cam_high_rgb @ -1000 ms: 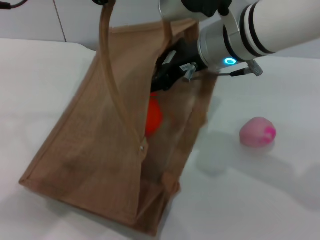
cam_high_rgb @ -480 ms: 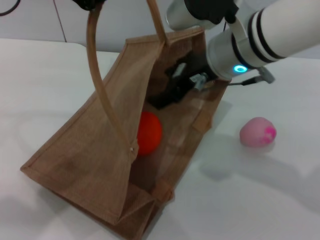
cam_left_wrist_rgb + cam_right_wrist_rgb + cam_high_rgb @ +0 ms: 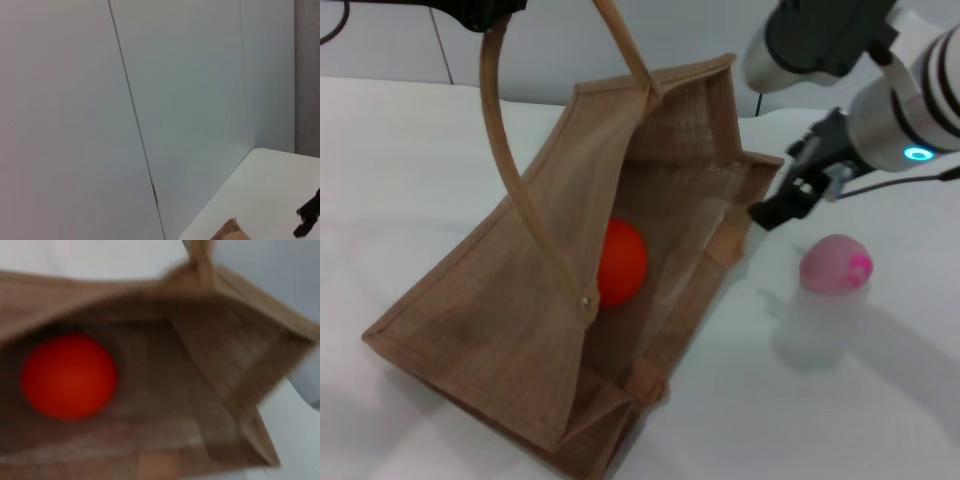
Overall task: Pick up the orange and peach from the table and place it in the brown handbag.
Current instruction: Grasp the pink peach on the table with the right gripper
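The right gripper should next grip the peach's middle (image 3: 838, 268), beside the brown handbag.
The brown handbag (image 3: 510, 300) lies tilted on the white table with its mouth facing right. The orange (image 3: 620, 262) rests inside it and also shows in the left part of the right wrist view, orange (image 3: 69, 376) against the woven lining of the handbag (image 3: 215, 355). At the top left my left gripper (image 3: 485, 12) is shut on one looped handle (image 3: 505, 170) and holds it up. My right gripper (image 3: 785, 205) hangs open and empty just outside the bag's mouth, up and to the left of the peach (image 3: 835, 264). The peach sits on the table to the right of the bag.
White table (image 3: 840, 400) spreads around the bag, with bare surface in front of and to the right of the peach. A pale panelled wall (image 3: 150, 100) stands behind. A corner of the bag (image 3: 230, 234) shows in the left wrist view.
My right gripper has withdrawn from inside the bag to the right, leaving the orange inside. The orange rolled down deeper into the bag. The left gripper moved the handle and the bag shifted.
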